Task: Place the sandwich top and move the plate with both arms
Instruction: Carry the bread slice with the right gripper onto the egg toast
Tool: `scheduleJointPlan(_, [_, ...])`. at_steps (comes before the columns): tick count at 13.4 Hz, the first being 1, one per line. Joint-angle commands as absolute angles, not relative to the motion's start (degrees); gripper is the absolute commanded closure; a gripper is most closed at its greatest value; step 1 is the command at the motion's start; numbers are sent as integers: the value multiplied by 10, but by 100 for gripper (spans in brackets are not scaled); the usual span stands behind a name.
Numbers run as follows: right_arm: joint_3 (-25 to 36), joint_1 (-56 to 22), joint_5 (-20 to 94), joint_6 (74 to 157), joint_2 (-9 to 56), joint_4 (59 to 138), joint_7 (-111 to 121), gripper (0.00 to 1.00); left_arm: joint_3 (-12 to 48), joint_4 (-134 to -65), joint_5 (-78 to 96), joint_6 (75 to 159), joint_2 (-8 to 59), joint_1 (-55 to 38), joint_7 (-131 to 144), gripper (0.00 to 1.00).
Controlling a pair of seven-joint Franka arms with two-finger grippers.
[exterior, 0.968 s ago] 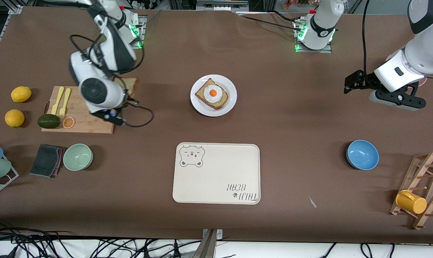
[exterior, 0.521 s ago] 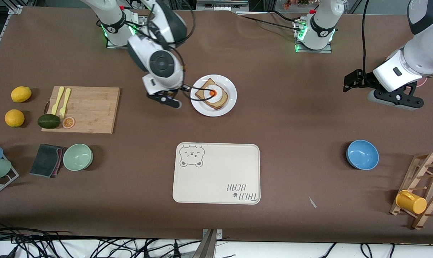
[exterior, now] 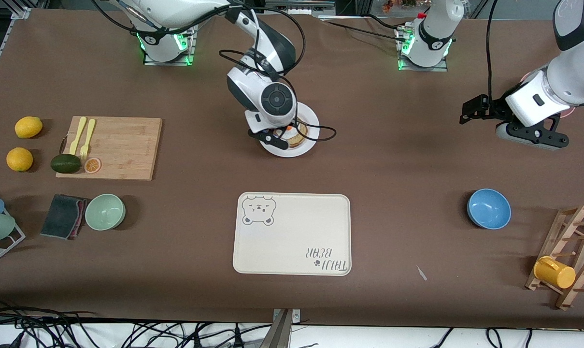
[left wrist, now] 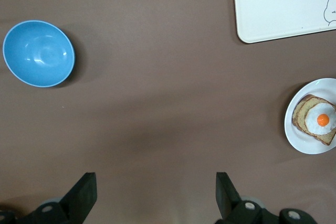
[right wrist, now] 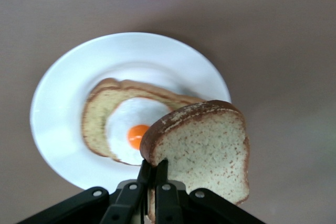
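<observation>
I need to use my right gripper to place the sandwich top on the fried egg on the white plate's bread slice (exterior: pixel 295 133) (right wrist: pixel 145 126).
My right gripper (right wrist: pixel 155 169) is shut on one edge of the sandwich top (right wrist: pixel 202 148), a plain speckled slice held up on edge. Under it lies the white plate (right wrist: pixel 63 87) with a bread slice bearing a fried egg (right wrist: pixel 131 124). In the front view the right gripper (exterior: pixel 281 137) and its wrist hang over the plate (exterior: pixel 292 152) and hide most of it. My left gripper (exterior: pixel 467 115) waits in the air at the left arm's end of the table, open (left wrist: pixel 156 195), with nothing but bare table between its fingers (left wrist: pixel 84 195).
A cream bear-printed tray (exterior: pixel 292 234) lies nearer the front camera than the plate. A blue bowl (exterior: pixel 489 208) and a wooden rack with a yellow mug (exterior: pixel 554 272) sit at the left arm's end. A cutting board (exterior: pixel 122 145), lemons and a green bowl (exterior: pixel 105 211) are at the right arm's end.
My right arm has carried the sandwich top from the cutting board across to over the plate. The left arm has barely moved.
</observation>
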State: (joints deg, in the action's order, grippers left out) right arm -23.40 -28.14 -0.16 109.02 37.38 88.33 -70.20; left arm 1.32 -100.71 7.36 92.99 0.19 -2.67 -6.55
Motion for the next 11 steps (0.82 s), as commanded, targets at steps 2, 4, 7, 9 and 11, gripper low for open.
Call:
scheduleJointPlan(2, [-210, -323, -37, 1086, 428, 808, -717, 100, 13, -1017, 87, 925, 4, -23, -68, 0])
scheduleJointPlan(4, [-205, -333, -61, 1088, 436, 804, -714, 100, 9, -1016, 86, 925, 4, -23, -68, 0])
scheduleJointPlan(7, [-205, -341, -68, 1126, 446, 805, -715, 100, 10, -1019, 87, 919, 2, -23, -69, 0])
scheduleJointPlan(9, [-205, -345, -69, 1151, 453, 804, -716, 100, 11, -1020, 88, 918, 1, -23, -67, 0])
scheduleJointPlan(11, [-205, -348, -71, 1152, 458, 807, -719, 100, 11, -1022, 88, 916, 0, -23, -68, 0])
